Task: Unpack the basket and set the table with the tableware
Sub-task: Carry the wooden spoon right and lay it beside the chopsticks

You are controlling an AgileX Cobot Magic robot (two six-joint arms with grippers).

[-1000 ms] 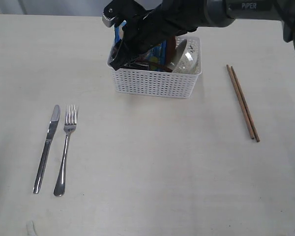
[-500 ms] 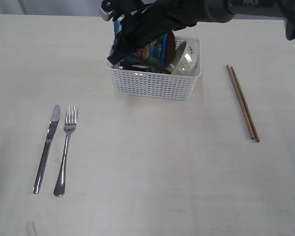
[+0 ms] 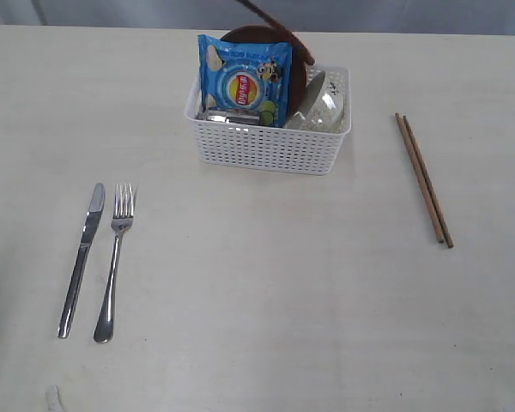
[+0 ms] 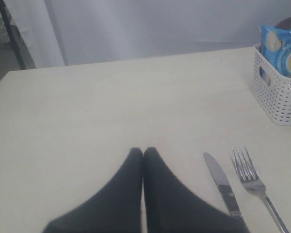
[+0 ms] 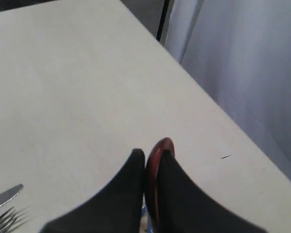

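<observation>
Next, my right gripper releases the dark red spoon next to the chopsticks, setting it free on their side that is away from the basket (image 3: 447, 192). The spoon now slants above the brown plate.
The white basket (image 3: 270, 146) stands at the table's (image 3: 266, 300) far middle. It holds the blue snack packet (image 3: 245, 81), the brown plate (image 3: 298, 79), the off-white bowl (image 3: 326, 103) and a glimpse of the steel cup (image 3: 232, 118). Above the plate slants the dark red spoon (image 3: 259, 10), rising out of the exterior view. My right gripper (image 5: 150, 154) is shut on that spoon (image 5: 160, 145); the gripper itself is outside the exterior view. The knife (image 3: 81, 257) and fork (image 3: 114, 262) lie side by side at the left. The chopsticks (image 3: 423, 178) lie at the right. My left gripper (image 4: 143, 151) is shut and holds nothing, out of the exterior view.
The fork (image 4: 250, 174) and the basket's corner (image 4: 279, 94) with the packet (image 4: 283, 51) show in the left wrist view. The table's far edge and a grey curtain lie behind the basket. Bare tabletop stretches between the cutlery and the chopsticks.
The right arm has risen from over the basket and left the exterior view, taking the spoon upward. The snack packet now stands uncovered at the basket's front.
</observation>
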